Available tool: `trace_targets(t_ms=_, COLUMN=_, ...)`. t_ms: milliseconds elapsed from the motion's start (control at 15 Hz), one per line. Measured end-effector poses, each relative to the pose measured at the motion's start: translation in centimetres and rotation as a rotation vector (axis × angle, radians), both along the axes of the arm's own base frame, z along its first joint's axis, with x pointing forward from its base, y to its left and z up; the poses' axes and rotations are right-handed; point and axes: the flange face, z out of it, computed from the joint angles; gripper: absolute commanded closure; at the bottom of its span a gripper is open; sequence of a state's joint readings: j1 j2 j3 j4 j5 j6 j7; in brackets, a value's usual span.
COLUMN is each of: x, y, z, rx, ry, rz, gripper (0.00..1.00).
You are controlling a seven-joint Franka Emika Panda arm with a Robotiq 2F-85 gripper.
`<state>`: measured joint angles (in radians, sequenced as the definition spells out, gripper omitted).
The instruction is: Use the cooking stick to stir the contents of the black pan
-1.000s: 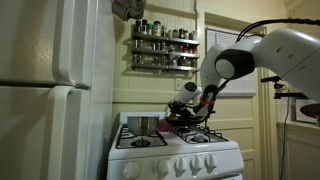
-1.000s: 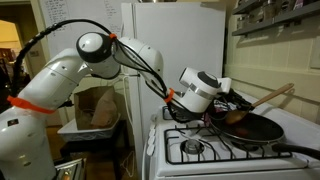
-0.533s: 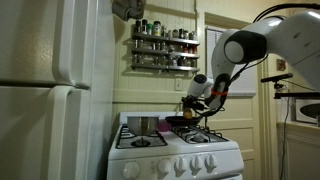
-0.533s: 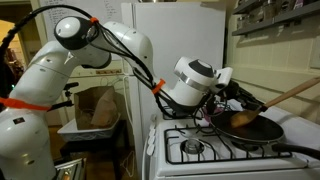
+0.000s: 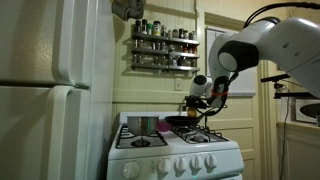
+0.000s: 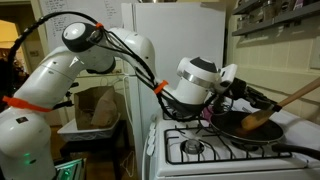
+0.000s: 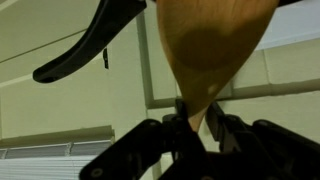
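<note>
Next, my gripper releases the cooking stick inside the black pan [image 5: 185, 119] on the back burner of the stove.
The black pan [image 6: 232, 129] sits on a back burner of the white stove [image 6: 200, 150], its thin handle pointing to the lower right. It also shows in an exterior view [image 5: 179, 120] and as a dark shape in the wrist view [image 7: 90, 45]. My gripper [image 6: 256, 100] hangs over the pan, shut on the wooden cooking stick [image 6: 290, 100]. The stick's broad end rests inside the pan and its handle slants up to the right. In the wrist view the jaws [image 7: 197, 122] clamp the stick [image 7: 205, 40]. My gripper is also in an exterior view [image 5: 200, 96].
A taller steel pot [image 5: 143, 124] stands on the stove beside the pan. A white fridge [image 5: 45, 90] is close to the stove. A spice rack [image 5: 163, 45] hangs on the wall above. The front burners [image 6: 192, 147] are bare.
The wrist rose and then held its height. The stick's broad end has slid across the pan, and the arm's elbow has shifted. The pan has stayed in place.
</note>
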<state>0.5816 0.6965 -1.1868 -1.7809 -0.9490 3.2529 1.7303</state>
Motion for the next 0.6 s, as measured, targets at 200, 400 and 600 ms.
trace_targets(t_ms=200, x=1.6, y=0.7, z=-2.1, rx=-0.016, ry=-0.006, rz=-0.013, gripper=0.94)
trace_targets(t_ms=400, x=3.1, y=1.0, z=-3.6, rx=-0.049, ry=-0.021, rz=-0.021, gripper=0.94)
trace_targets(t_ms=600, x=4.6, y=0.9, z=-4.3, rx=-0.088, ry=-0.050, rz=-0.017, gripper=0.94)
